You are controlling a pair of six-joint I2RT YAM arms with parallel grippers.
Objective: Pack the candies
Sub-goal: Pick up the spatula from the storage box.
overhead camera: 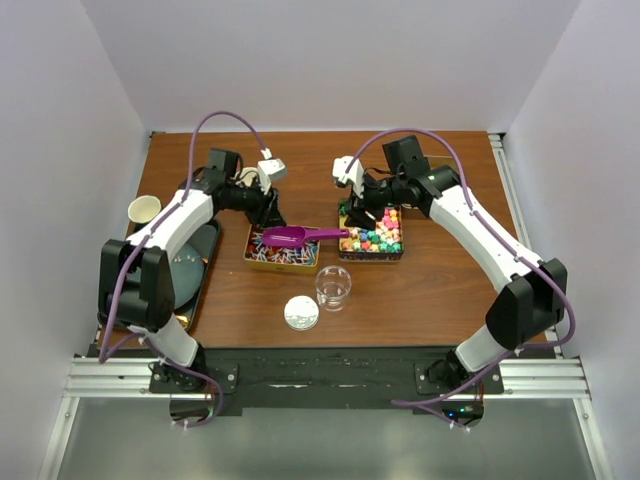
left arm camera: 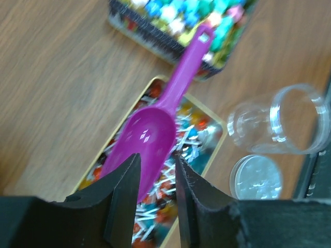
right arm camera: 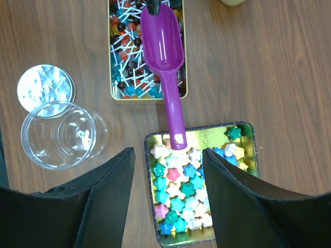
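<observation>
My right gripper is going to close on the middle of the purple scoop's handle (overhead camera: 327, 234) (right arm camera: 172, 109), between the scoop's bowl and the handle's end on the star tin.
A gold tin (overhead camera: 283, 252) holds red, blue and white stick-wrapped candies (right arm camera: 126, 57). A dark tin (right arm camera: 248, 155) holds bright star-shaped candies (right arm camera: 191, 191). The purple scoop (overhead camera: 300, 236) lies across both tins, bowl over the gold one, handle end on the star tin. My left gripper (left arm camera: 156, 156) hovers over the rear edge of the scoop's bowl, narrowly open, nothing clamped. My right gripper (right arm camera: 168, 151) hangs part open above the star tin, just behind the handle tip. Pale orange-pink pieces are in view.
A clear lidless jar (overhead camera: 333, 288) stands in front of the tins, its round lid (overhead camera: 301, 314) flat beside it. A paper cup (overhead camera: 144, 209) and a dark tray (overhead camera: 190, 270) sit at the table's left edge.
</observation>
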